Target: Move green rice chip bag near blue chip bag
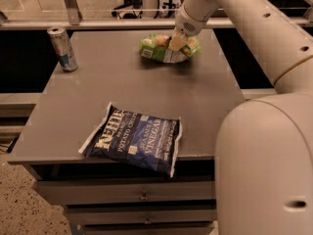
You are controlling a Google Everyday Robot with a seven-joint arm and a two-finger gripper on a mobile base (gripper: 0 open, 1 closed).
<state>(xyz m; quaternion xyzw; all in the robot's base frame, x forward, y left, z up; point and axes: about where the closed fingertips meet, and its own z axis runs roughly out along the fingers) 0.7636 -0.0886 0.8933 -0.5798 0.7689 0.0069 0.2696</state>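
Observation:
Next, my gripper sets the green rice chip bag down on the table [180, 95], so that it lies against the far edge of the blue chip bag.
The green rice chip bag [159, 48] is at the far middle of the grey table [205, 97], slightly raised with a shadow under it. My gripper [177, 42] comes down from the upper right and is shut on the bag's top right part. The blue chip bag [134, 141] lies flat near the table's front edge, well apart from the green bag and closer to the camera.
A silver-blue drink can [62, 48] stands upright at the table's far left corner. My arm's large white body [264, 165] fills the right foreground. Drawers [142, 197] sit under the tabletop. A rail runs behind the table.

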